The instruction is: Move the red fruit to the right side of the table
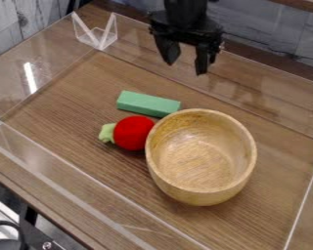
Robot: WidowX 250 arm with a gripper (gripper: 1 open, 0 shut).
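Observation:
Next, my gripper grips the round body [132,132] of the red fruit between the fruit's green leafy end and the wooden bowl.
The red fruit [130,131], small and round with a green leafy end on its left, lies on the brown wood-grain table [67,93], touching the left rim of a wooden bowl. My gripper [186,55] hangs high above the far middle of the table, well behind the fruit. Its dark fingers are spread apart and hold nothing.
A large wooden bowl [201,155] sits right of the fruit. A flat green rectangular block [148,103] lies just behind the fruit. Clear acrylic walls [28,73] border the tabletop, with a small clear bracket [94,31] at the far left corner.

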